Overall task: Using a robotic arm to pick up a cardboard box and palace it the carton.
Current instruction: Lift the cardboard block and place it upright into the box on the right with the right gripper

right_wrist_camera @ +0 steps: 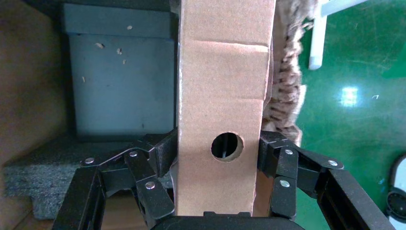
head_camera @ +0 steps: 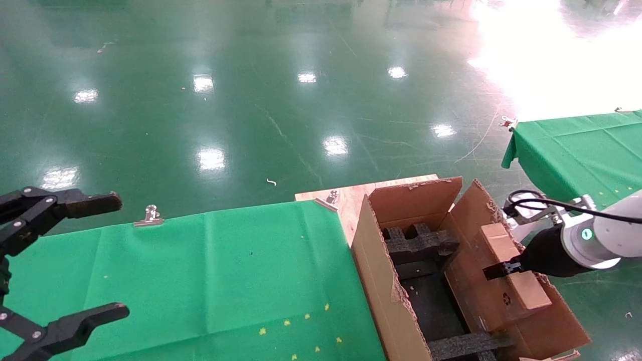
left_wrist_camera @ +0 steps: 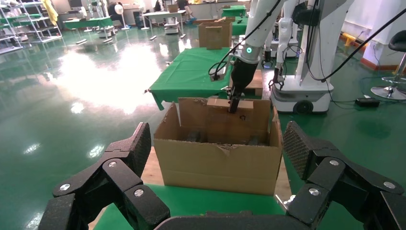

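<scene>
My right gripper releases the cardboard box next, between the black foam inserts, along the carton's side (head_camera: 461,290) by the white arm.
The small flat cardboard box (head_camera: 494,288) stands on edge, its lower part inside the carton (head_camera: 381,286), against the carton's right wall and flap. My right gripper (head_camera: 505,269), on the white arm, is shut on the box's top end. In the right wrist view its fingers (right_wrist_camera: 158,158) press both broad faces of the box (right_wrist_camera: 220,91), whose narrow edge has a round hole. Black foam inserts (head_camera: 419,244) lie inside the carton. The left wrist view shows the carton (left_wrist_camera: 220,165), the box (left_wrist_camera: 230,124) and the right gripper (left_wrist_camera: 234,101) from the side. My left gripper (head_camera: 100,258) is open, parked at the far left.
The carton rests on a wooden board (head_camera: 353,198) beside the green-cloth table (head_camera: 200,276). Metal clips (head_camera: 149,215) hold the cloth's far edge. A second green-cloth table (head_camera: 577,150) stands at the right. Glossy green floor lies all round.
</scene>
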Motion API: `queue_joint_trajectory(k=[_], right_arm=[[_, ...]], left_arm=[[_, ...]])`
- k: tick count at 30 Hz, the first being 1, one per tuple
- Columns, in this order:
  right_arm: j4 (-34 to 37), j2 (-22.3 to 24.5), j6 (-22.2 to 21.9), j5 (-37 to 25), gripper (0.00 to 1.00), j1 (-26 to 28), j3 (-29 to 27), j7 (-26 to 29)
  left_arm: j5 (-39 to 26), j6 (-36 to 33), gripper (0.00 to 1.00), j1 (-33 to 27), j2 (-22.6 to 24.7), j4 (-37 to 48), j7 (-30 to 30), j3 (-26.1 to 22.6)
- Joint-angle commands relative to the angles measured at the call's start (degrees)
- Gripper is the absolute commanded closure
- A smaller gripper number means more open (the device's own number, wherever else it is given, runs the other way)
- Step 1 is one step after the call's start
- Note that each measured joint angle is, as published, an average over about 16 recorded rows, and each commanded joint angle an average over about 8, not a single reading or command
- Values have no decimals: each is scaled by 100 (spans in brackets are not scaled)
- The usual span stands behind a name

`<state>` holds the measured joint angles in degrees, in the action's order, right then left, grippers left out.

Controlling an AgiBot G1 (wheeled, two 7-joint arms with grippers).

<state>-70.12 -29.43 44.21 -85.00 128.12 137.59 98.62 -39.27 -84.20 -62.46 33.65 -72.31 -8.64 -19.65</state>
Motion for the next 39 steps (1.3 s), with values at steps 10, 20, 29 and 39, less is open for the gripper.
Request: queue_joint_trajectory(k=[10,20,29,39], right_arm=[[612,-282,-341,545,100,-780,-112,-429],[1272,-614,-544,1065,100,-1573,-269,-955],[1897,-906,-573,1504,100,-2127,-467,-1421],[2265,-1050,-563,1814,6,-2399,-657,-1797]], left_arm=[[1,0,0,0,0,0,0,-1],[1,1,0,0,-1,0,1,-2],[1,1,0,-1,-1,0,1,-2],[4,2,0,1,-2,1,2,-2]])
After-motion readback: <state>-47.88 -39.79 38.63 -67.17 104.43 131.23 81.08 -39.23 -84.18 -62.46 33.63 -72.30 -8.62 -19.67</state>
